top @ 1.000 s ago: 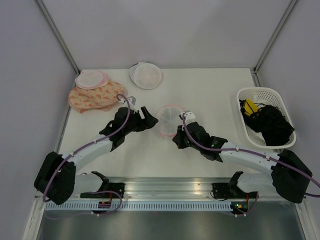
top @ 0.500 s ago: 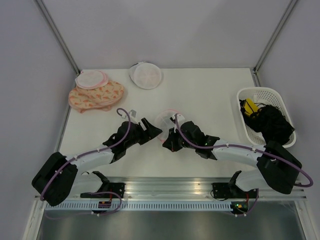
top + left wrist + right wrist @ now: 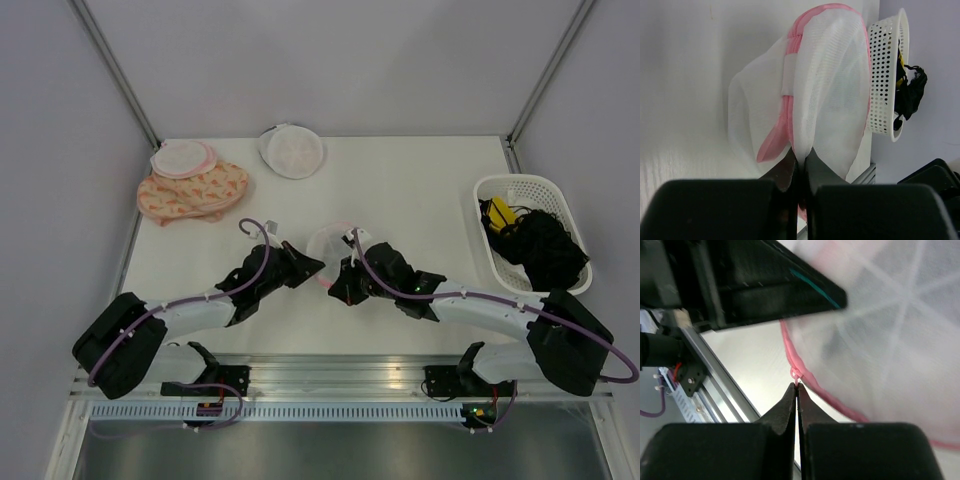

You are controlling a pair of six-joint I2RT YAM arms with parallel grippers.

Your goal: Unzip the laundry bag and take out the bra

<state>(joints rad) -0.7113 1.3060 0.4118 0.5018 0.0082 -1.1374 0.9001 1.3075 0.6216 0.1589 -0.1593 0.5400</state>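
Note:
The white mesh beside the pink zipper rim is pinched in my left gripper, so that gripper should open and take hold of the pink zipper rim (image 3: 786, 116) before my right gripper pulls the zipper's pull.
The laundry bag (image 3: 330, 243), a round white mesh case with a pink zipper rim, sits between both arms near the table's middle front. My left gripper (image 3: 801, 157) is shut on the white mesh edge of the laundry bag (image 3: 830, 90), at its near side. My right gripper (image 3: 798, 386) is shut on the small pink zipper pull (image 3: 796, 375) at the rim of the laundry bag (image 3: 880, 335). In the top view the left gripper (image 3: 318, 268) and the right gripper (image 3: 340, 282) meet at the case's front. The bra is hidden.
A plain white round case (image 3: 291, 150) lies at the back. Another pink-edged case (image 3: 182, 158) rests on orange patterned cloth (image 3: 192, 192) at the back left. A white perforated basket (image 3: 500, 187) with dark items stands at the right.
My left gripper closed on the bag's mesh after standing open. Both arms and the bag shifted slightly toward the near edge. The right gripper stayed shut on the zipper pull.

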